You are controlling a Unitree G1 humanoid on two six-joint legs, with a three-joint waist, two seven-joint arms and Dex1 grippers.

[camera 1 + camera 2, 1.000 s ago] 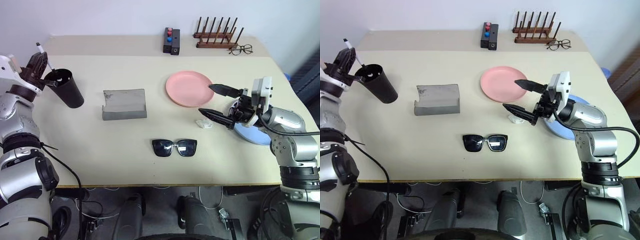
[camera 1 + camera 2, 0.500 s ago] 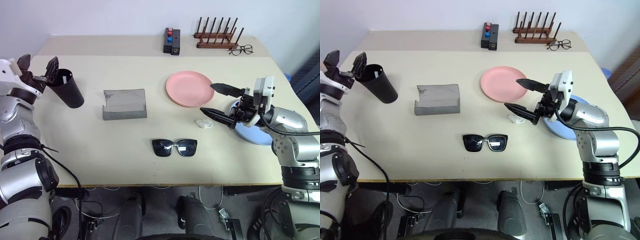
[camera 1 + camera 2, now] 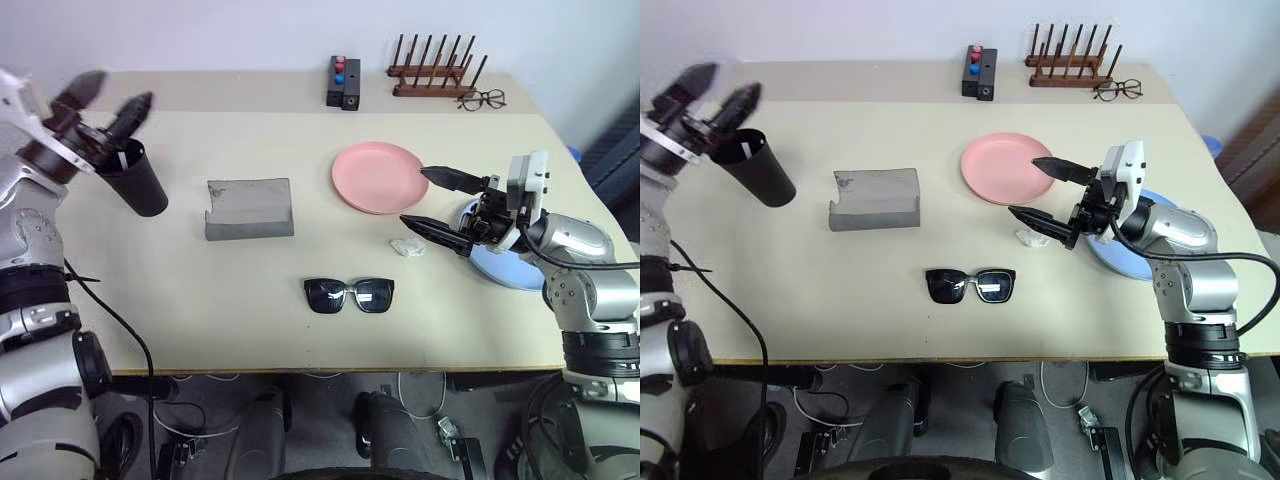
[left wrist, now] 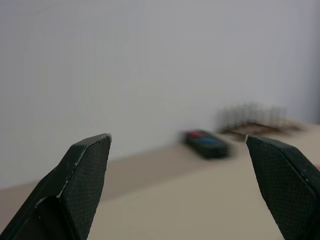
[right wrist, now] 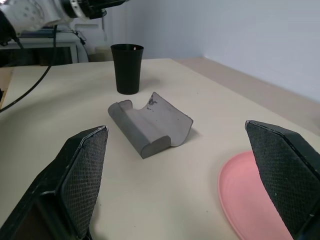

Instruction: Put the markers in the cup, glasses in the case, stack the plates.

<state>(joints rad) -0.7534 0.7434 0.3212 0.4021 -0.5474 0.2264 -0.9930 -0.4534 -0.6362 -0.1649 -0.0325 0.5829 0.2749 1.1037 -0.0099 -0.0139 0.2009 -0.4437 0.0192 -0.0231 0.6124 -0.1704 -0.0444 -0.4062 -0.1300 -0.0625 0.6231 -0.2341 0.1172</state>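
Note:
The robot's left gripper will next head to the grey case and close on the case's front side (image 3: 252, 230), the one closest to the black sunglasses.
The dark cup (image 3: 137, 182) stands at the table's left, and a small white tip inside its rim may be a marker. My left gripper (image 3: 110, 97) hovers just above the rim, open and empty. The grey case (image 3: 249, 208) lies open in the middle, with the black sunglasses (image 3: 349, 295) nearer the front edge. To the right of centre lies the pink plate (image 3: 380, 177). The blue plate (image 3: 497, 268) sits partly under my right arm. My right gripper (image 3: 415, 197) hangs open and empty between the two plates. The right wrist view shows the case (image 5: 150, 124) and the cup (image 5: 127, 67).
A black box with red and blue knobs (image 3: 343, 82), a wooden peg rack (image 3: 432, 75) and clear spectacles (image 3: 483, 98) stand along the back. A small white crumpled scrap (image 3: 407, 247) lies below my right gripper.
My left gripper let go of the marker over the cup and opened, then rose and swung to the right above the rim. The right arm has stayed still.

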